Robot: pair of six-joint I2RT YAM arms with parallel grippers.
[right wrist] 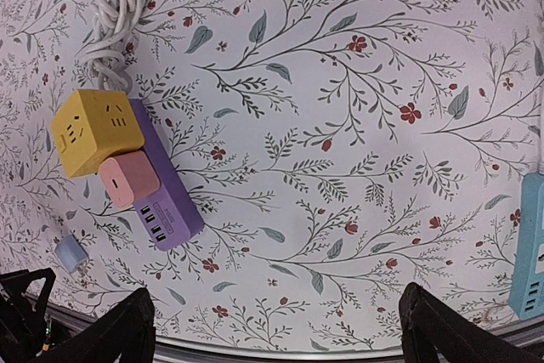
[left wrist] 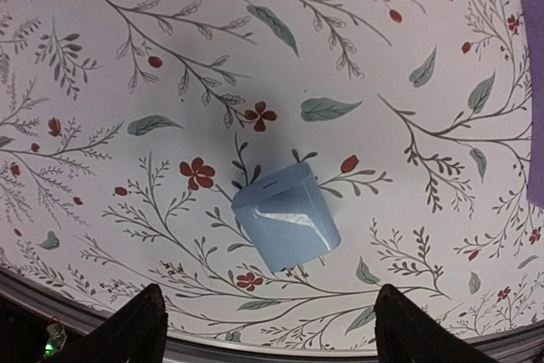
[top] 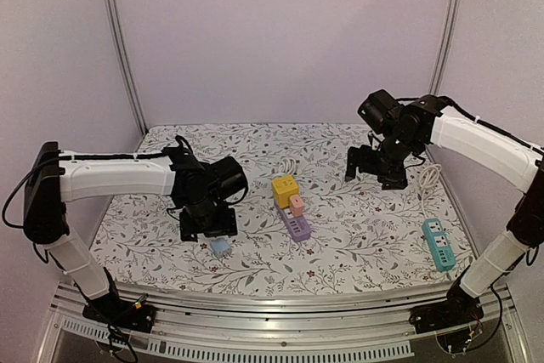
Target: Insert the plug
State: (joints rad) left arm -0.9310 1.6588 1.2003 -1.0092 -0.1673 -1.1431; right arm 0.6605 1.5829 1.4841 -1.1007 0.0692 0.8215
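The robot's right gripper will next go to the cable end (top: 433,226) (right wrist: 533,195) of the teal power strip and close there across the strip's sides.
A light blue plug (left wrist: 285,217) lies on the floral cloth, prongs toward the near edge; it also shows in the top view (top: 221,246) and the right wrist view (right wrist: 69,254). My left gripper (top: 206,225) hovers just above and behind it, open and empty, fingers (left wrist: 136,329) spread wide. A purple power strip (top: 297,225) lies mid-table with a yellow cube (top: 285,190) and a pink plug (top: 297,205) plugged in; the right wrist view shows the strip (right wrist: 166,218) too. My right gripper (top: 374,167) is open and empty, high over the back right.
A teal power strip (top: 439,244) lies at the right edge, its white cable (top: 427,180) running back. A coiled white cord (right wrist: 115,2) lies behind the yellow cube. The table's front rail (top: 280,299) runs along the near edge.
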